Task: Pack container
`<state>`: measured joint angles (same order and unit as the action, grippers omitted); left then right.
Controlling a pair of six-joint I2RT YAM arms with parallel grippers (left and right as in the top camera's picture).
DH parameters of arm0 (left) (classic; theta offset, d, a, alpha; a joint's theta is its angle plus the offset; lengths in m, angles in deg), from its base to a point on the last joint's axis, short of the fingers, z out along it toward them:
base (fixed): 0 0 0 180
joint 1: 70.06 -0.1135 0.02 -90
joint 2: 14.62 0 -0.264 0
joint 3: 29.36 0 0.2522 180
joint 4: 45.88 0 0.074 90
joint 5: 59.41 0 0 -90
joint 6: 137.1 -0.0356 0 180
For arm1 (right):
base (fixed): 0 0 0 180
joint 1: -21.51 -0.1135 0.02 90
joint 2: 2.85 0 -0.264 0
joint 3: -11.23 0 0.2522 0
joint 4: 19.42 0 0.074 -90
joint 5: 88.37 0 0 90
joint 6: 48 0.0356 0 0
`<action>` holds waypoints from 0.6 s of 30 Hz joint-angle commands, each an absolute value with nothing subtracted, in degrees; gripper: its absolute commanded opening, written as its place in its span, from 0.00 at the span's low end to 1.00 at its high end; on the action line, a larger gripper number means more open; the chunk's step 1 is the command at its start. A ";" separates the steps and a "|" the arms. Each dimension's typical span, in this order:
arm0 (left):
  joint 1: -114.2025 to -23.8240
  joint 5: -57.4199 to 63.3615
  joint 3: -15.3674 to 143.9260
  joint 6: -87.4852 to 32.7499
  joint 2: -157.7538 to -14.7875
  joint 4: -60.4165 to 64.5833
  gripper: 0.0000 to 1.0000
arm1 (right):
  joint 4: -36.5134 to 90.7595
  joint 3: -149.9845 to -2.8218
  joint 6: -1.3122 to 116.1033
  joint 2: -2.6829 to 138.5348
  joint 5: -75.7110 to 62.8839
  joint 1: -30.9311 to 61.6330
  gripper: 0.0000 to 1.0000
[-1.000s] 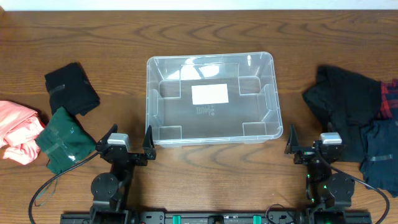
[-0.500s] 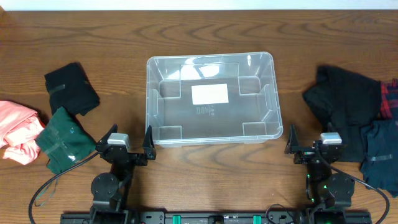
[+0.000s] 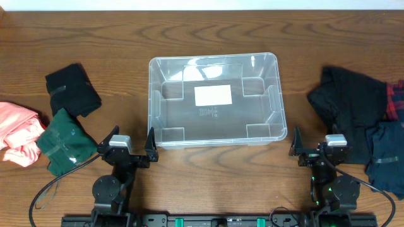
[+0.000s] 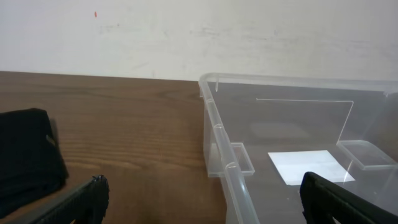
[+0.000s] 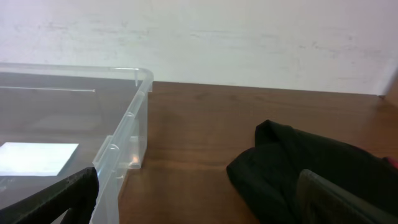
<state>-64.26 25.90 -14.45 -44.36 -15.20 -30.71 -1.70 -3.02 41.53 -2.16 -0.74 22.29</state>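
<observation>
The robot's right gripper should next go to the black garment's side (image 3: 328,94) (image 5: 264,160) facing the clear plastic container, near the garment's far end, and close there.
The clear plastic container (image 3: 214,65) stands empty in the middle of the table, a white label on its bottom. Its left wall shows in the left wrist view (image 4: 214,127) and its right corner in the right wrist view (image 5: 127,121). My left gripper (image 3: 131,140) is open and empty just in front of the container's front left corner. My right gripper (image 3: 314,142) is open and empty to the right of the front right corner, next to a black garment (image 3: 348,101), which also shows in the right wrist view (image 5: 298,165).
On the left lie a black folded cloth (image 3: 72,89), a dark green cloth (image 3: 65,142) and a pink cloth (image 3: 17,131). On the right, past the black garment, lie a red plaid piece (image 3: 394,99) and a dark blue cloth (image 3: 386,154).
</observation>
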 commanded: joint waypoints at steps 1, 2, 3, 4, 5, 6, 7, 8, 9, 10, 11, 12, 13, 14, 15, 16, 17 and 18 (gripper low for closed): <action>-64.08 26.12 -15.35 -45.10 -14.85 -28.51 0.98 | -1.61 -2.87 41.51 -2.46 -0.48 21.81 0.99; -64.08 26.10 -15.35 -45.10 -14.85 -28.51 0.98 | -1.61 -2.87 41.51 -2.46 -0.48 21.81 0.99; -64.08 26.12 -15.35 -45.10 -14.85 -28.51 0.98 | -1.61 -2.87 41.51 -2.46 -0.48 21.81 0.99; -64.08 26.12 -15.35 -45.10 -14.85 -28.51 0.98 | -1.61 -2.87 41.51 -2.46 -0.48 21.81 0.99; -64.08 26.12 -15.35 -45.10 -14.85 -28.51 0.98 | -1.61 -2.87 41.51 -2.46 -0.48 21.81 0.99; -64.08 26.12 -15.35 -45.10 -14.85 -28.51 0.98 | -1.59 -2.87 41.51 -2.46 -0.48 21.81 0.99; -64.08 26.12 -15.35 -45.10 -14.85 -28.51 0.98 | -1.61 -2.87 41.51 -2.46 -0.48 21.81 0.99; -64.08 26.12 -15.35 -45.10 -14.85 -28.51 0.98 | -1.61 -2.87 41.51 -2.46 -0.48 21.81 0.99; -64.08 26.12 -15.35 -45.10 -14.85 -28.51 0.98 | -1.91 -2.87 41.48 -2.46 -0.41 21.81 0.99; -64.08 26.12 -15.35 -45.10 -14.85 -28.51 0.98 | -2.61 -2.87 41.51 -2.46 -0.30 21.81 0.99; -64.08 26.10 -15.35 -45.10 -14.85 -28.51 0.98 | -2.92 -2.87 41.48 -2.46 -0.30 21.81 0.99; -64.08 26.10 -15.35 -45.08 -14.85 -28.51 0.98 | -3.12 -2.87 41.79 -2.46 -0.41 21.81 0.99; -64.08 26.10 -15.35 -45.10 -14.85 -28.51 0.98 | -3.18 -2.87 42.29 -2.46 -0.52 21.81 0.99; -64.08 26.10 -15.35 -45.10 -14.85 -28.55 0.98 | -2.90 -2.87 42.36 -2.46 -0.50 21.81 0.99; -64.08 26.10 -15.35 -45.08 -14.85 -28.64 0.98 | -2.83 -2.87 42.38 -2.46 -0.52 21.81 0.99; -64.08 26.07 -15.35 -44.78 -14.85 -28.68 0.98 | -2.96 -2.87 42.51 -2.46 -0.61 21.81 0.99; -64.08 26.10 -15.35 -43.68 -14.85 -28.53 0.98 | -2.96 -2.87 43.73 -2.46 -1.05 21.81 0.99; -64.08 26.07 -15.30 -42.63 -14.85 -28.59 0.98 | -3.03 -2.87 44.87 -2.46 -1.24 21.81 0.99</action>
